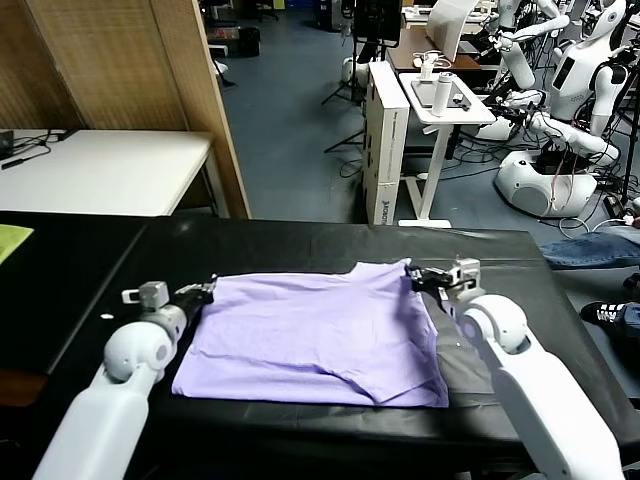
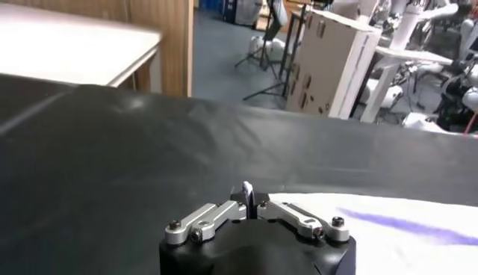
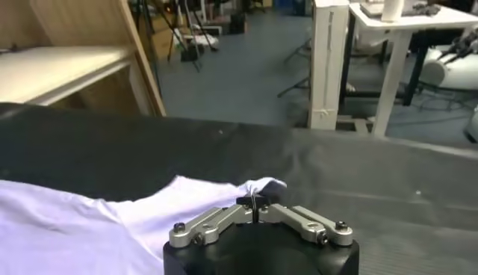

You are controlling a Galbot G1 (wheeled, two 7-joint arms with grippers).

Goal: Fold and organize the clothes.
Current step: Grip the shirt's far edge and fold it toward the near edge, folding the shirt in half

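Note:
I need to release the lavender T-shirt's far corner from my left gripper on its side edge [image 1: 184, 365], just short of the near corner of the T-shirt.
The lavender T-shirt [image 1: 315, 335] lies flat on the black table [image 1: 300, 240], partly folded with a crease near its front edge. My left gripper [image 1: 207, 288] is at the shirt's far left corner, shut on a thin edge of the fabric [image 2: 247, 192]. A darker purple shaded fold [image 2: 403, 224] shows on the cloth in the left wrist view. My right gripper [image 1: 416, 277] is at the far right corner, shut on a bunched tip of the shirt [image 3: 258, 188]. Both corners sit low, at about table height.
A yellow-green cloth [image 1: 10, 240] lies at the far left edge. Blue jeans [image 1: 592, 250] lie off the table's right side. A white table [image 1: 100, 170] and a wooden partition [image 1: 200, 100] stand behind on the left, a white stand [image 1: 440, 100] and other robots behind on the right.

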